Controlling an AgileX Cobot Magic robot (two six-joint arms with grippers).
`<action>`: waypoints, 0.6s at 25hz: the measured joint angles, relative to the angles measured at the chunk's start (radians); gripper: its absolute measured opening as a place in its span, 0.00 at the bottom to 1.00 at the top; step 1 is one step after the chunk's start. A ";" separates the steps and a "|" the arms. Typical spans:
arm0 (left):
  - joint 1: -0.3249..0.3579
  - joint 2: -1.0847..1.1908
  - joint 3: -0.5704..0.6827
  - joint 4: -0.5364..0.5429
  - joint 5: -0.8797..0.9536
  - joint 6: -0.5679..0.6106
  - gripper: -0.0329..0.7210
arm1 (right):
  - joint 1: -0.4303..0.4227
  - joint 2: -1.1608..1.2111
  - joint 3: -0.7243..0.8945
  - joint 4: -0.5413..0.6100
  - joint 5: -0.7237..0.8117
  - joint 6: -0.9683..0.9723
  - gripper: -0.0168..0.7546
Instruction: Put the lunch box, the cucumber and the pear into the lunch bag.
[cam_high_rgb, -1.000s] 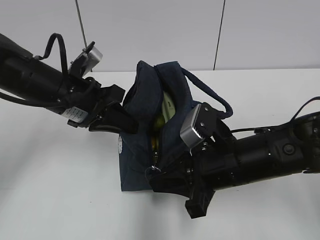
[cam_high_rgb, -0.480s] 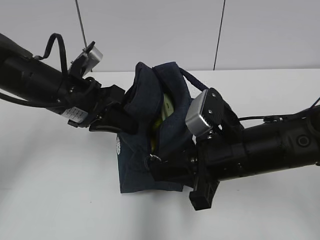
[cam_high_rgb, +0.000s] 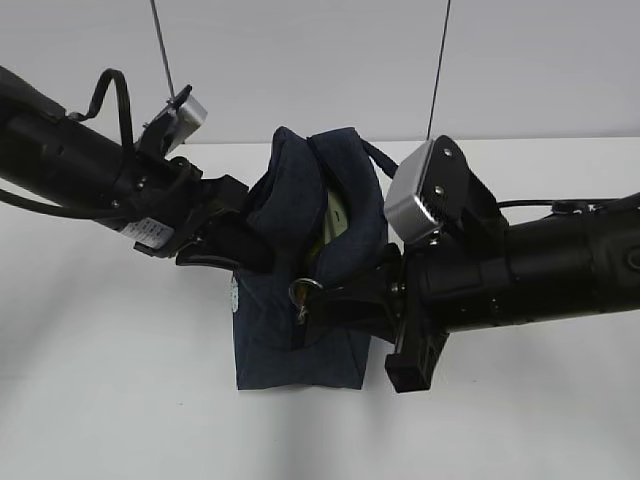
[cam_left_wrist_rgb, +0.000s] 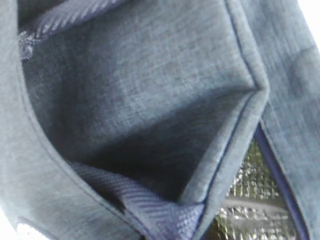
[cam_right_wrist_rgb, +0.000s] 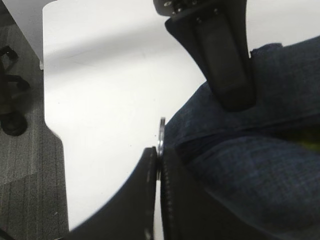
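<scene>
The lunch bag is held by my left gripper above the ring pull, so that gripper should grip the lunch bag's front lower down (cam_high_rgb: 265, 328) while my right gripper closes the zipper.
The dark navy lunch bag (cam_high_rgb: 290, 345) stands on the white table (cam_high_rgb: 120, 400), its top still gaping. The pale sage-green lid of the lunch box (cam_high_rgb: 336, 214) shows inside the opening. A yellow-green sliver (cam_high_rgb: 316, 243) sits below it; I cannot tell if it is the pear or the cucumber. My left gripper (cam_high_rgb: 250, 248) is clamped on the bag's left wall; its wrist view shows only navy fabric (cam_left_wrist_rgb: 140, 90) and silver foil lining (cam_left_wrist_rgb: 250, 200). My right gripper (cam_high_rgb: 318, 302) is shut on the metal ring pull (cam_high_rgb: 303, 290) at the bag's front, also seen in the right wrist view (cam_right_wrist_rgb: 161, 131).
The bag's strap handle (cam_high_rgb: 376, 156) loops behind my right wrist camera. The table's left edge, grey floor and a chair base (cam_right_wrist_rgb: 12, 120) show in the right wrist view. The other arm's finger (cam_right_wrist_rgb: 225, 60) rests on the bag there. A white wall stands behind.
My right gripper has risen along the bag's front with the ring pull, drawing the zipper up and narrowing the opening. The left arm has barely moved.
</scene>
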 joint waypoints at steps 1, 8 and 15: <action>0.000 0.000 0.000 0.001 0.001 0.000 0.05 | 0.000 0.000 -0.009 0.000 0.003 0.000 0.02; 0.000 0.000 0.000 0.001 0.009 0.000 0.05 | 0.000 -0.001 -0.077 0.000 0.029 0.000 0.02; 0.000 0.000 0.000 0.001 0.010 0.000 0.05 | 0.000 -0.001 -0.139 0.000 0.119 0.000 0.02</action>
